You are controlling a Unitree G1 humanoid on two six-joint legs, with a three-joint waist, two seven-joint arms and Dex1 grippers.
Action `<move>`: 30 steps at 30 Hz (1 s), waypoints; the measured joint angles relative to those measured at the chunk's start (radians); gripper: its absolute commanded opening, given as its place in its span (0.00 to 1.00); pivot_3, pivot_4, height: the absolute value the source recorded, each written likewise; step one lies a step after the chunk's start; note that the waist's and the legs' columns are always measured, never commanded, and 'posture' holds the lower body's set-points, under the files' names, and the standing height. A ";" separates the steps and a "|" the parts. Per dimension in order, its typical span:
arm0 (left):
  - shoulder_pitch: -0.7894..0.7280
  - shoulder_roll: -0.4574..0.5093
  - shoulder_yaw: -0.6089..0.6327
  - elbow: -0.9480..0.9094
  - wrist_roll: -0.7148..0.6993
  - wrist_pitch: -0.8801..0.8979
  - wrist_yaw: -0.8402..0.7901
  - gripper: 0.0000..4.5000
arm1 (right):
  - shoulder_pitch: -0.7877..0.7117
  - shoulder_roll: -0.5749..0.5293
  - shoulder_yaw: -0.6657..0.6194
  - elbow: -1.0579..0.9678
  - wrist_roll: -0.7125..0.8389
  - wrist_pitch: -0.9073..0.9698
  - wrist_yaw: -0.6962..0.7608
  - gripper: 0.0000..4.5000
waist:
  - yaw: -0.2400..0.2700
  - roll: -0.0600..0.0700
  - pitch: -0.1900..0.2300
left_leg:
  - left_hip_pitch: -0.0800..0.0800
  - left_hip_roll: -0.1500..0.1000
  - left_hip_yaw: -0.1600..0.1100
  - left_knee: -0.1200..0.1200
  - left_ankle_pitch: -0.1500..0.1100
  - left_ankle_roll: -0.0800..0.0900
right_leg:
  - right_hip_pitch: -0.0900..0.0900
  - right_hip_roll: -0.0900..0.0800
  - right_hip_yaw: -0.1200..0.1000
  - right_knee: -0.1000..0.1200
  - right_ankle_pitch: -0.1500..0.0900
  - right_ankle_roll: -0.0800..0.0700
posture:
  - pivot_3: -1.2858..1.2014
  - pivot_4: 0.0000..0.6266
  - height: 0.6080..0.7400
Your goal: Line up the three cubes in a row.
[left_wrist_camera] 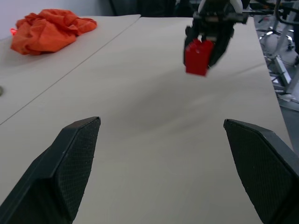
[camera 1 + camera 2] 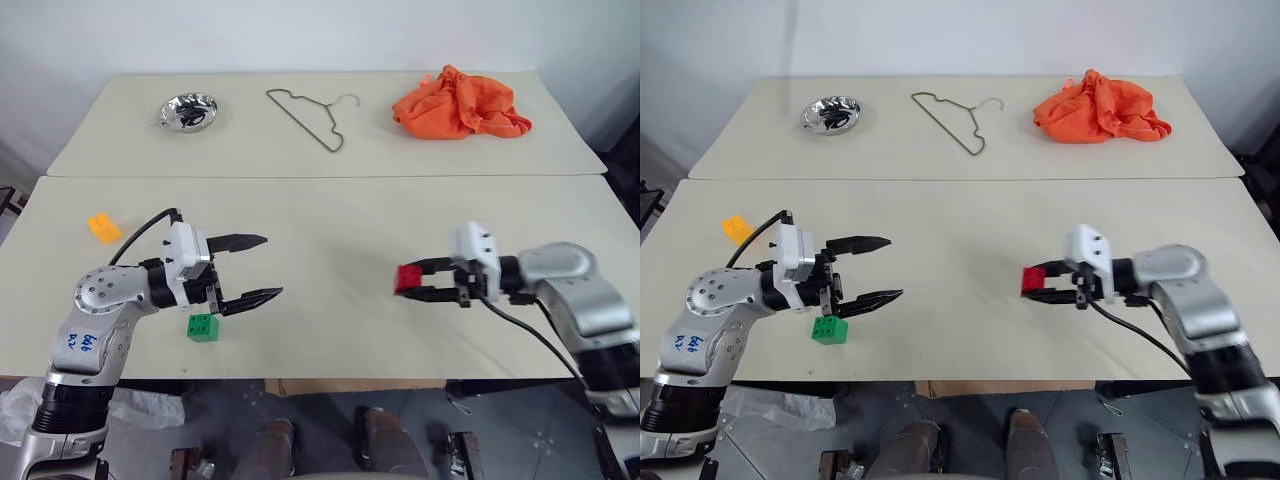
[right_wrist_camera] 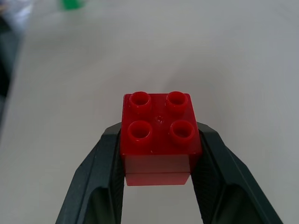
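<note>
The robot's right gripper should release the red cube toward the front edge of the near table, across from the green cube (image 2: 408,307).
My right gripper (image 2: 415,282) is shut on the red cube (image 2: 408,279), holding it just above the near table, right of centre and pointing left. The right wrist view shows the red cube (image 3: 160,135) studs up between the two black fingers. The green cube (image 2: 203,327) rests on the table near the front edge, just below my left gripper (image 2: 262,268). That gripper stands open and level, pointing right, with nothing between its fingers (image 1: 74,163). The orange-yellow cube (image 2: 103,227) lies at the table's left, behind the left arm.
On the far table lie a shiny metal bowl (image 2: 188,111), a wire coat hanger (image 2: 312,116) and a crumpled orange cloth (image 2: 458,105). A seam (image 2: 320,176) divides the two tables.
</note>
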 measured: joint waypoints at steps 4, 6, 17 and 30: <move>0.040 0.004 0.015 -0.051 -0.001 0.015 0.022 1.00 | -0.065 0.055 0.089 0.111 -0.074 -0.109 0.079 0.34 | 0.007 0.000 0.000 | -0.009 0.000 -0.006 0.006 -0.002 0.000 | -0.003 -0.001 -0.001 0.000 0.000 0.000 | 0.52 0.24 1.00; 0.055 0.004 0.029 -0.064 -0.001 0.022 0.031 1.00 | -0.073 0.069 0.095 0.147 -0.092 -0.142 0.096 0.34 | 0.008 0.000 0.000 | -0.014 0.000 -0.007 0.010 -0.003 -0.001 | -0.006 -0.001 -0.001 0.002 0.000 0.000 | 0.52 0.24 1.00; 0.092 0.016 0.064 -0.099 -0.002 0.032 0.046 1.00 | -0.015 0.127 0.061 0.186 -0.107 -0.226 0.063 0.34 | 0.004 0.000 0.000 | -0.013 0.000 -0.007 0.011 -0.004 -0.001 | -0.006 0.000 -0.003 0.003 0.000 0.000 | 0.52 0.24 1.00; 0.054 0.032 0.054 -0.064 -0.002 0.030 0.019 1.00 | 0.052 0.022 -0.021 0.249 -0.085 -0.368 0.131 0.34 | 0.005 0.000 0.000 | -0.010 0.000 -0.007 0.012 -0.004 -0.001 | -0.002 0.000 -0.003 0.002 0.000 0.000 | 0.52 0.24 1.00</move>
